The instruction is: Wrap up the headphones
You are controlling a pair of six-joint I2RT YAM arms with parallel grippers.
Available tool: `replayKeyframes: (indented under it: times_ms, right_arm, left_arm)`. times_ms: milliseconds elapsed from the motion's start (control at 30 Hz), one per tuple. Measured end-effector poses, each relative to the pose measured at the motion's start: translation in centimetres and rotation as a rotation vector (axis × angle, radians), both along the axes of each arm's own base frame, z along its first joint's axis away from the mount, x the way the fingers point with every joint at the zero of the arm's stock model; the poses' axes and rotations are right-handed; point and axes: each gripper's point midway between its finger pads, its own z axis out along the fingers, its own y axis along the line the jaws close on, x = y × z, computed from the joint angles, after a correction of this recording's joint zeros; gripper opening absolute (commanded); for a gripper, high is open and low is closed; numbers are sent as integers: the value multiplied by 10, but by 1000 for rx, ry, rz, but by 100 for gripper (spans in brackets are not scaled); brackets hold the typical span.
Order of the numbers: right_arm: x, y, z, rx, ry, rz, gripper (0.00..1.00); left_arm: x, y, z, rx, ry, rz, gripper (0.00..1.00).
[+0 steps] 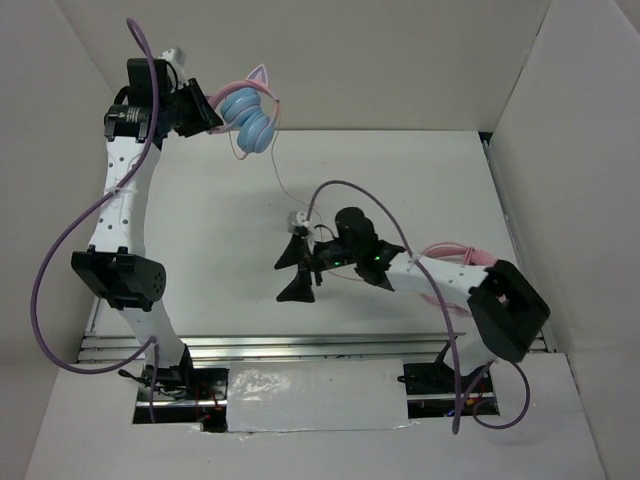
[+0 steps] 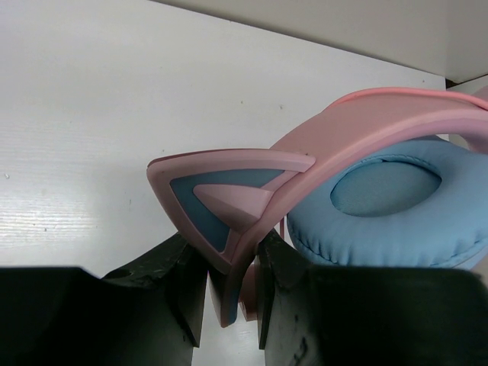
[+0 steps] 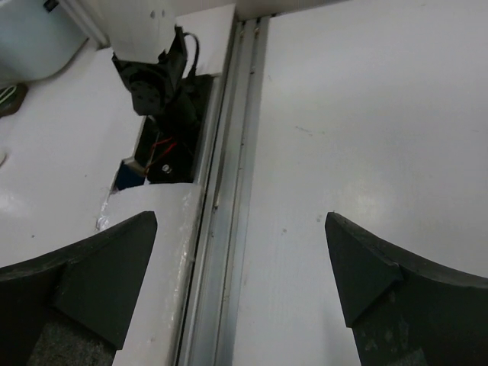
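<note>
The upper stretch of the thin pink cable (image 1: 282, 185), a little way below the light blue earcups of the headphones, should be gripped next by my right gripper.
The headphones (image 1: 250, 115), with light blue earcups and a pink headband, hang at the back left of the table. My left gripper (image 1: 207, 108) is shut on them. In the left wrist view its fingers (image 2: 278, 267) clamp the pink headband (image 2: 366, 122) beside a cat-ear piece (image 2: 221, 198), and a blue earcup (image 2: 389, 198) lies to the right. The thin pink cable (image 1: 280, 175) trails down to mid-table. My right gripper (image 1: 295, 272) stands open above the middle of the table. Nothing is between its fingers in the right wrist view (image 3: 240, 229).
Pink cable loops (image 1: 462, 255) lie under the right arm's forearm. White walls enclose the table at the back and on both sides. A metal rail (image 3: 229, 229) runs along the near edge, with the left arm's base (image 3: 152, 76) in front of it.
</note>
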Motion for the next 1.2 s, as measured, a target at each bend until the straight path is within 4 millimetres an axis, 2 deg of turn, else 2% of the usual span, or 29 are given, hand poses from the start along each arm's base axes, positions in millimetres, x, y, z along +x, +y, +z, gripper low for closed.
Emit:
replayKeyframes:
  times_ms: [133, 233, 367, 500, 633, 733, 833, 900, 967, 1000, 1033, 1067, 1133, 1200]
  right_arm:
    - [17, -43, 31, 79, -62, -170, 100]
    - [18, -69, 37, 114, -100, -283, 100]
    - [40, -98, 23, 105, -113, -466, 100]
    - [89, -129, -2, 49, -77, -637, 100]
    - [138, -136, -30, 11, 19, -700, 100]
    - [163, -121, -47, -2, 87, -677, 100]
    - [188, -96, -51, 4, 103, -642, 99]
    - [207, -80, -48, 21, 106, -626, 92]
    - [224, -68, -42, 51, 107, -623, 71]
    - [233, -63, -37, 66, 110, -624, 56]
    - [245, -59, -31, 85, 115, -624, 23]
    - [254, -56, -26, 96, 112, -621, 1]
    - [273, -53, -14, 118, 128, -617, 0]
    - [284, -56, -7, 131, 130, -619, 0]
  left_arm:
    - [0, 5, -6, -4, 17, 7, 0]
    - [2, 7, -4, -9, 5, 8, 0]
    - [4, 4, 0, -20, -10, -9, 0]
    - [7, 0, -1, -31, -22, -26, 0]
    - [6, -2, -2, -41, -20, -42, 0]
    - [6, -2, 2, -58, -30, -60, 0]
    - [5, 0, 7, -78, -40, -75, 0]
    - [5, -1, 12, -94, -54, -90, 0]
    - [5, -3, 18, -115, -70, -105, 0]
    - [4, -4, 19, -122, -78, -115, 0]
    - [1, -7, 19, -130, -86, -129, 0]
    - [-4, -9, 18, -137, -83, -141, 0]
    - [-14, -13, 17, -147, -77, -161, 0]
    - [-26, -17, 22, -158, -93, -188, 0]
